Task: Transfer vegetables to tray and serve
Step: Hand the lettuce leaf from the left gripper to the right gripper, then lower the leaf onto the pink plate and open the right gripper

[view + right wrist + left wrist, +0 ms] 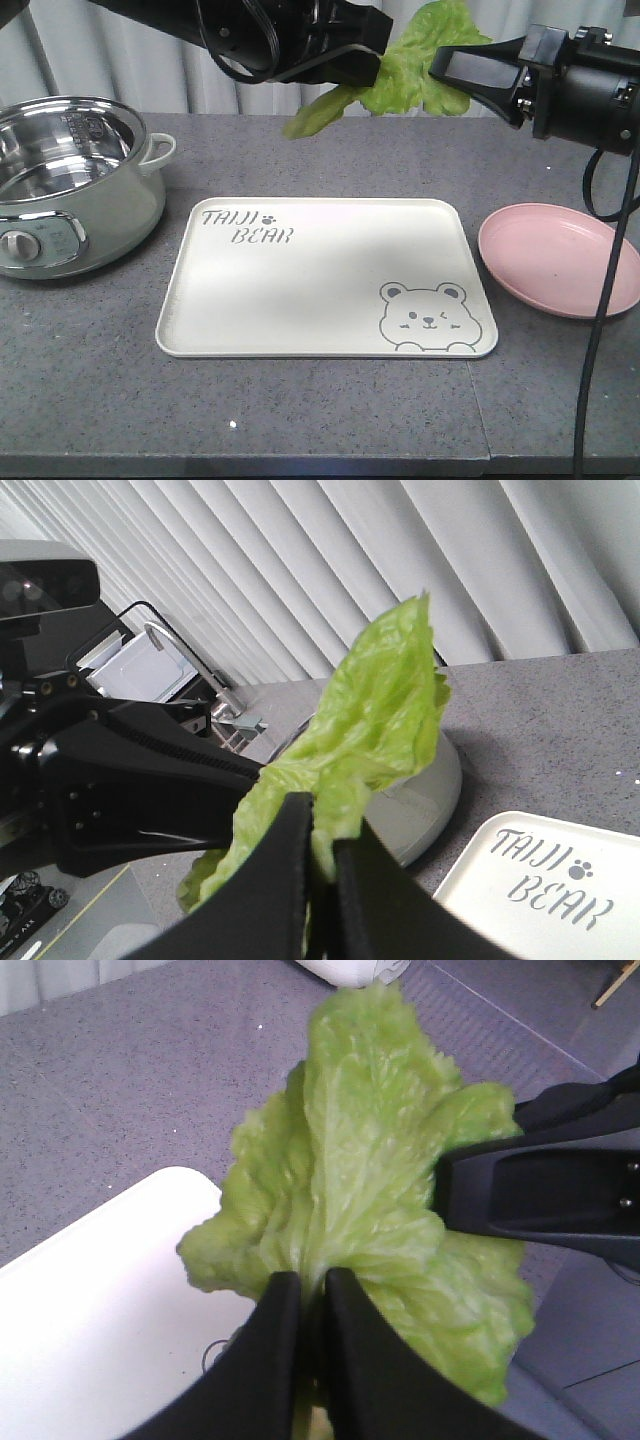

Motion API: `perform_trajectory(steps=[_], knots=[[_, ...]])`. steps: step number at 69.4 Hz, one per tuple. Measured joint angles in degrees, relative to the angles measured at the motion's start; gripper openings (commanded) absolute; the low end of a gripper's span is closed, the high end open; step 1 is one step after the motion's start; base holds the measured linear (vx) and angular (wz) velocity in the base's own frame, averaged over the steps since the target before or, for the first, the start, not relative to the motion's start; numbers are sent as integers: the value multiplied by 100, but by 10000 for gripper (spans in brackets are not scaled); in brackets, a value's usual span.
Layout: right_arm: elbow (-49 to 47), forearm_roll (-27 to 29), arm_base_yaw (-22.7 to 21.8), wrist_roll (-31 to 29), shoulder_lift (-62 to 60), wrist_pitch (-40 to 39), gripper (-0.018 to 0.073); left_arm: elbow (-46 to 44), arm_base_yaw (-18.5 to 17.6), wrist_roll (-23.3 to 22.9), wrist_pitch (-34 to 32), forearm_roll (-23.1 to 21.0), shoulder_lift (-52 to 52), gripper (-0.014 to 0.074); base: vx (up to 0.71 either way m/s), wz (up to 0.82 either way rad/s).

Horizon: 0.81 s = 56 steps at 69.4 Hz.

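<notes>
Next, I let go of the lettuce leaf with my right gripper on the round pink plate (573, 261) beside the cream tray.
The vegetables are one ruffled green lettuce leaf (408, 68), hanging in the air behind the tray's far edge. Both grippers hold it. My left gripper (378, 60) comes in from the upper left and is shut on the leaf's stem end (370, 1160), its fingertips (283, 1295) pinched together around the pale rib. My right gripper (442, 62) reaches in from the right and is shut on the leaf's other side (385, 700). The cream tray (320, 290) with "TAIJI BEAR" lettering and a bear face lies flat below, with nothing on it.
A steel electric pot (70, 180) stands at the left of the grey table. A round pink plate (560, 255) sits to the right of the tray. The right arm's black cable (600, 330) hangs down over the plate's front edge. White curtains hang behind.
</notes>
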Motion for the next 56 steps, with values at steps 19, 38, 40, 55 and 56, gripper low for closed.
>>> perform_trajectory(steps=[19,38,40,55,56], knots=[[0,-5,0,-5,0,9,-10,0,0,-5,-11,2,-5,440,0,0],[0,-5,-3,-218,0,-82,-6,0,0,-5,327,-7,-14,595,0,0],[0,-5,-20,-237,0,-159,-6,0,0,-5,364,-1,-34,589,0,0],[0,-143,-810,-174,0,-321,-6,0,0,-24,684,667,-323,542,0,0],[0,-203,-889,-152,0,-327,-6,0,0,-22,714,781,-344,540,0,0]])
